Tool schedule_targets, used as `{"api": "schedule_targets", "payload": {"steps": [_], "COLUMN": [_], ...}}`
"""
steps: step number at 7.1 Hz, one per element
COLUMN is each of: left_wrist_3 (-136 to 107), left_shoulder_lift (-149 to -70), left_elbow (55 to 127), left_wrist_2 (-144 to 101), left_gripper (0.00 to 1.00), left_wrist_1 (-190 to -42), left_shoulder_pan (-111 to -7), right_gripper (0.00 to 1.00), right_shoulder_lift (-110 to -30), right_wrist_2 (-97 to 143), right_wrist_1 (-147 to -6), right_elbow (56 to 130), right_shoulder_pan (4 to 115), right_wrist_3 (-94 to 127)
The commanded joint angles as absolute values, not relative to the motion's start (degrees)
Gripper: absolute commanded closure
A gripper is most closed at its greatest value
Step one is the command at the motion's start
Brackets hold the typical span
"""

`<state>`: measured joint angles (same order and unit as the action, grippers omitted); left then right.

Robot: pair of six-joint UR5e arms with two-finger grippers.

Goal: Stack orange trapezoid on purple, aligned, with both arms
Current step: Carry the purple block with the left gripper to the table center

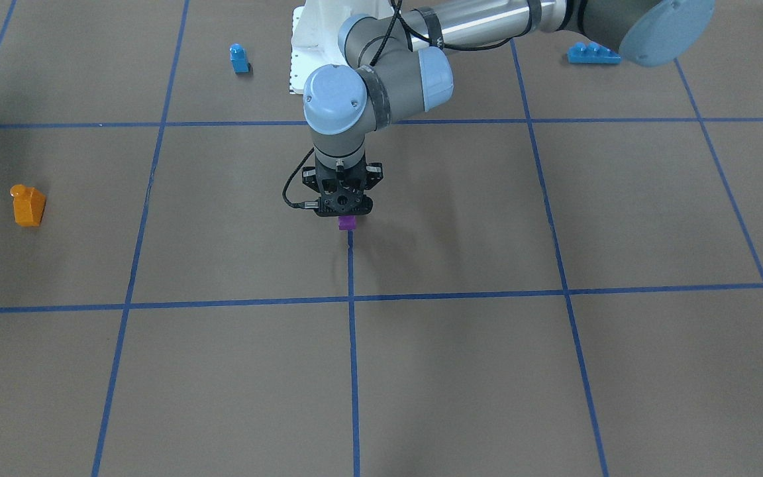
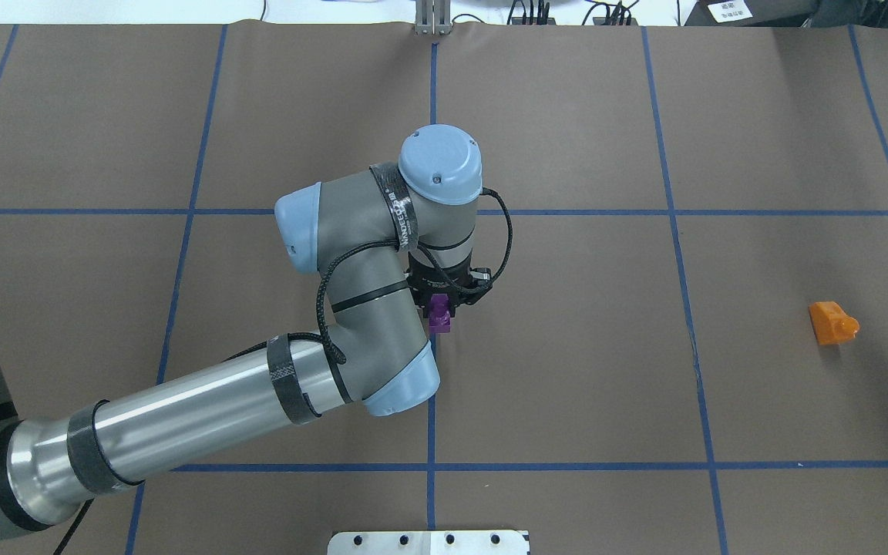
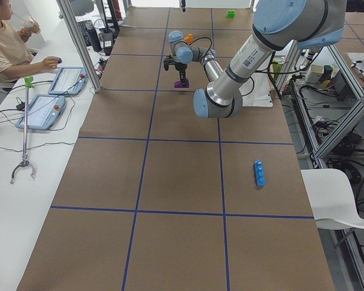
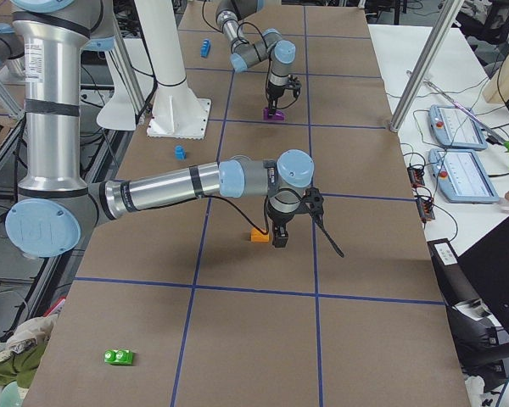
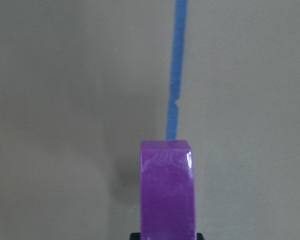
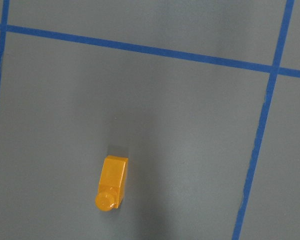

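Note:
The robot will set the purple brick, now at the table's middle, down on the blue tape line (image 1: 344, 237) just under its left gripper, short of the tape crossing.
The purple brick (image 1: 347, 223) is at the table's middle, held just above a blue tape line, between the fingers of my left gripper (image 1: 346, 215), which points straight down and is shut on it. It also shows in the overhead view (image 2: 438, 317) and fills the bottom of the left wrist view (image 5: 167, 192). The orange trapezoid (image 2: 832, 322) lies alone on the table on my right side, and it shows in the right wrist view (image 6: 111, 182). My right gripper (image 4: 279, 241) hangs near it, in the exterior right view and at the top edge of the left view. I cannot tell if it is open or shut.
A small blue single-stud brick (image 1: 239, 58) and a long blue brick (image 1: 593, 53) lie near the white base pedestal (image 1: 305, 46). A green brick (image 4: 119, 357) lies far off at my right end. Operators' tablets (image 3: 39, 109) lie beside the table.

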<state>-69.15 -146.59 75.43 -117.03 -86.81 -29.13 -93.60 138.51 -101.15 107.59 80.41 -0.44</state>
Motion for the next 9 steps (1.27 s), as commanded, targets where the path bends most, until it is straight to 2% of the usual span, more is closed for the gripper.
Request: {"api": "schedule_targets", "payload": {"steps": [1,5,7,8,9], "left_wrist_3": [-69.34,-68.99,-68.99,-68.99,-68.99], "left_shoulder_lift": [-146.87,-146.87,-146.86,-146.78,-146.78], "left_elbow": [72.43,71.98,71.63,71.54,71.63], "left_wrist_2": [-116.63,-116.63,-116.63,-116.63,-116.63], "left_gripper": [1.00,1.00,1.00,0.81,0.58], "left_wrist_1": [-90.25,-90.35,-90.53,-90.70,-90.79], "left_shoulder_pan": [-29.00,-29.00,-28.92,-29.00,-29.00], "right_gripper": [0.00,0.00,0.00,0.00,0.00], "right_shoulder_lift": [-93.60,-93.52,-93.69,-93.69,-93.69], "right_wrist_2": [138.52,138.52,137.99,138.42,138.86], "right_wrist_1": [-101.16,-101.16,-96.19,-95.98,-95.89], "right_elbow": [107.58,107.58,107.32,107.23,106.88], "right_shoulder_pan": [80.07,79.28,77.17,77.08,75.69], "right_wrist_3": [-0.44,-0.44,-0.18,0.09,0.09]}}
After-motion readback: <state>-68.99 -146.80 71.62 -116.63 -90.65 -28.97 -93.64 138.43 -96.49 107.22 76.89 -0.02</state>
